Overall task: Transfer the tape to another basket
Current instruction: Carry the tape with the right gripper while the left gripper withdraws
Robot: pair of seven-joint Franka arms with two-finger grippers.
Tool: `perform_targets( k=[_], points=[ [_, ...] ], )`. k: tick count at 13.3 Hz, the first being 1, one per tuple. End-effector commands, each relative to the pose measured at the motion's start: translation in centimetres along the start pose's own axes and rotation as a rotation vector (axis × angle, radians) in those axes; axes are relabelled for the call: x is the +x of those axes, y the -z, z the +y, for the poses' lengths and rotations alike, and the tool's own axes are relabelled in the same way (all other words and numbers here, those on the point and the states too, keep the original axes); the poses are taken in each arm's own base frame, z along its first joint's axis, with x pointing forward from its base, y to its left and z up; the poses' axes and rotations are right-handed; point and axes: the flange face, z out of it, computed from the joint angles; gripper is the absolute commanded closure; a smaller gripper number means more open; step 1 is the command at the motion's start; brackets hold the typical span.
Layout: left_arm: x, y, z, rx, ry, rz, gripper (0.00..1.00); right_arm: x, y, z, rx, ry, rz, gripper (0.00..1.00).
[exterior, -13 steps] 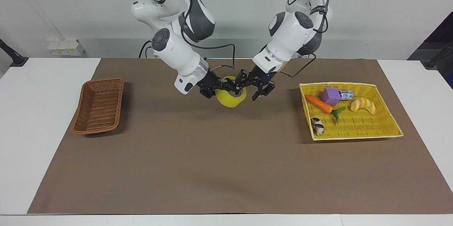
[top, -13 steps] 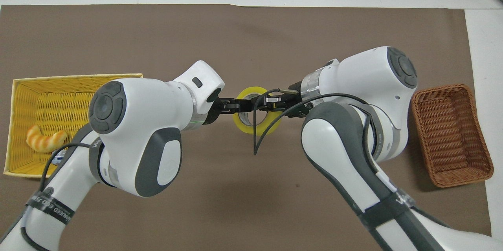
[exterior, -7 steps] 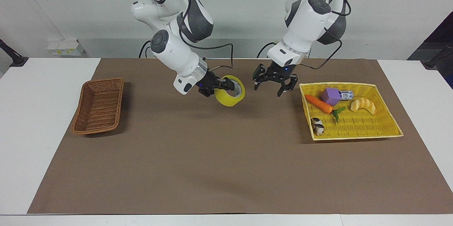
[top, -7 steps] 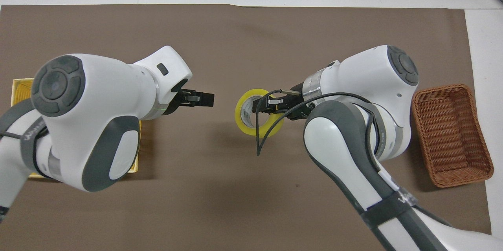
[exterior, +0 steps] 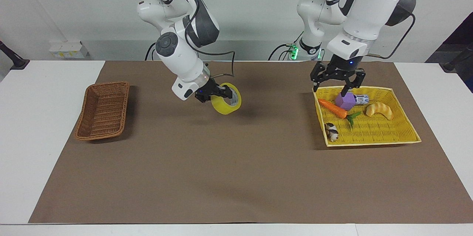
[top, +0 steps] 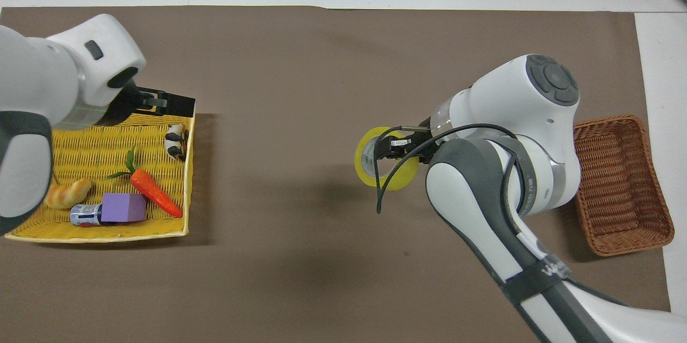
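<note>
My right gripper is to release the yellow tape near the middle of the empty brown wicker basket's bottom [top: 609,206].
The yellow tape [exterior: 223,108] with its pale core hangs in the air over the brown mat, between the two baskets. My right gripper [exterior: 226,95] is shut on the roll's wall; both also show in the overhead view, the tape [top: 387,184] and the gripper [top: 382,148]. The brown wicker basket [exterior: 102,84] stands empty at the right arm's end of the table, also seen from overhead [top: 606,118]. My left gripper [exterior: 338,82] is open and empty over the yellow basket's edge; it shows in the overhead view too [top: 163,101].
The flat yellow basket [exterior: 369,143] at the left arm's end holds a carrot [exterior: 332,108], a purple block [exterior: 345,100], a croissant toy [exterior: 379,110], a small can [exterior: 361,99] and a small cow figure [exterior: 332,131].
My left gripper has let go of the tape and drawn back to over the yellow basket. My right gripper has carried the tape a little toward the brown basket.
</note>
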Motion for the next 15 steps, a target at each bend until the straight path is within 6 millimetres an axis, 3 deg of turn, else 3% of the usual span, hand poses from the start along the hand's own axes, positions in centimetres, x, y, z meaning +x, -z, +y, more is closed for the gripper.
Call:
perform_targets(
  k=[1, 5, 9, 12, 15],
  points=[
    [-0.3, 4.8, -4.3, 0.033, -0.031, -0.022, 0.0, 1.1, 3.1, 3.8, -0.07, -0.045, 0.015, 1.0],
    [-2.0, 6.7, -9.0, 0.032, -0.02, -0.109, 0.0, 1.8, 7.3, 7.5, -0.208, -0.059, 0.023, 1.0],
    [-3.6, 8.3, -11.5, 0.062, -0.06, -0.173, 0.0, 1.7, 8.7, 10.8, -0.412, -0.073, 0.016, 1.0],
    [-4.6, 9.8, -11.2, 0.06, -0.057, -0.165, 0.0, 1.6, 10.2, 17.0, -0.495, -0.149, 0.02, 1.0],
    [-4.9, 9.9, -12.0, 0.061, -0.041, -0.169, 0.0, -0.2, 10.7, 25.7, -0.514, -0.234, -0.025, 1.0]
  ],
)
